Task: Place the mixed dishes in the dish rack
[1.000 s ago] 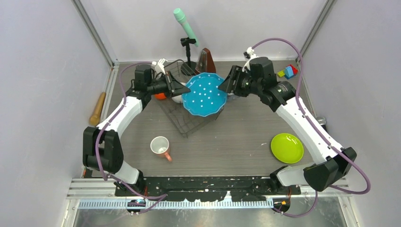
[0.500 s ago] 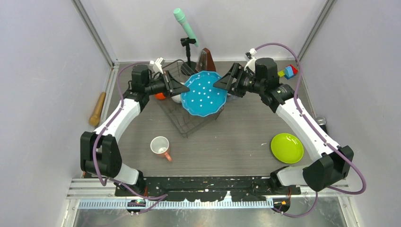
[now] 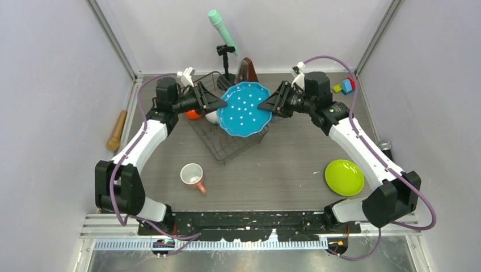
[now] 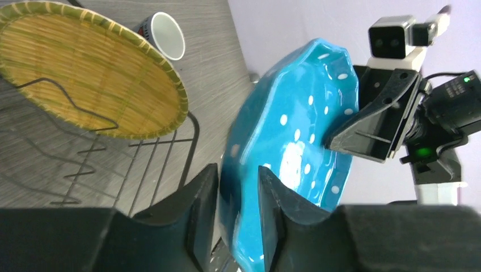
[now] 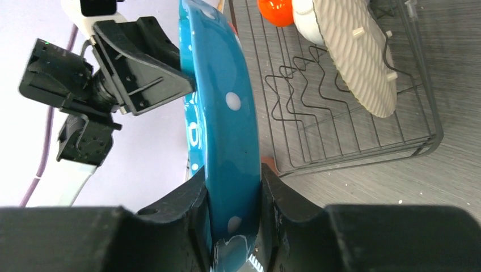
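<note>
Next, my right gripper sets the blue plate down on edge between the white bowl and the yellow woven-pattern plate (image 3: 233, 118) (image 5: 334, 75).
The blue white-dotted plate (image 3: 244, 109) is roughly flat, face up, above the dish rack (image 3: 230, 144), held from both sides. My left gripper (image 3: 218, 105) (image 4: 238, 170) has its fingers on either side of the plate's left rim (image 4: 295, 141). Opposite it, my right gripper (image 3: 265, 105) (image 5: 233, 175) is shut on the right rim (image 5: 227, 107). The yellow woven-pattern plate (image 4: 85, 68) (image 5: 354, 62) leans in the rack (image 5: 351, 141) beside the orange bowl (image 3: 193, 115) and white bowl (image 3: 211, 118). A small grey mug (image 4: 164, 35) stands past the rack. The pink mug (image 3: 193, 177) and lime green plate (image 3: 344, 177) sit on the table.
A wooden rolling pin (image 3: 117, 130) lies along the left wall. The brown metronome (image 3: 245, 72) and a teal microphone on a stand (image 3: 221, 31) are at the back. Coloured blocks (image 3: 346, 86) sit at the back right.
The right gripper's jaws closed on the plate's right rim. The plate shifted slightly toward the back. The left gripper's jaws eased a little.
</note>
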Robot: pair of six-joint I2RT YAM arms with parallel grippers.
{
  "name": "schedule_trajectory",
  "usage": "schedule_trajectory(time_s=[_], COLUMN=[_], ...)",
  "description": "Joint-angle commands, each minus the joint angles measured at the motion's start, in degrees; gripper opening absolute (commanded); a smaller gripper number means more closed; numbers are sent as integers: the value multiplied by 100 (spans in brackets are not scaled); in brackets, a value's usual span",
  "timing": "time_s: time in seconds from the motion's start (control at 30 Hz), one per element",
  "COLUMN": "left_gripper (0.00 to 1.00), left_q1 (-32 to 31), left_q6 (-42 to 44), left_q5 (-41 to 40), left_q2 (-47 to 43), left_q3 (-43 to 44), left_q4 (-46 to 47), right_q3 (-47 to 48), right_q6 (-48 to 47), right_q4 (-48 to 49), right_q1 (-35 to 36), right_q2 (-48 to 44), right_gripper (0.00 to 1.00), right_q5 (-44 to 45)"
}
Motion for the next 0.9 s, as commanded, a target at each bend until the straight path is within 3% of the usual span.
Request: schedule_trajectory(time_s=[0.0,0.07,0.17,0.3,0.57,0.87], left_gripper=[47,64,78,89,91,96], left_q1=[47,84,158,197,197,203], left_q6=[253,561,1000,1728,2383,2633], left_q5=[-263,-598,-1082,-1736,-2959,-3353], left_q2=[-463,-625,-900,-1230,-1518,-1567], left_q3=[321,318,353,600,806,800], left_q4=[-408,-943,-1635,-2685,-4003,-4418], right_q3=[270,808,1305,1778,2923,3549], right_q6=[-285,-981,-1887,-2381,-3821,-4661], right_q4=[84,-572,-1176,-1417,-1544,-1307], right_q1=[16,312,641,987,1937,2113], right_q2=[-99,-9,286,632,1419,2135], right_gripper=[1,0,0,0,0,0], right_q5=[162,898,2018,2738,4122,4702])
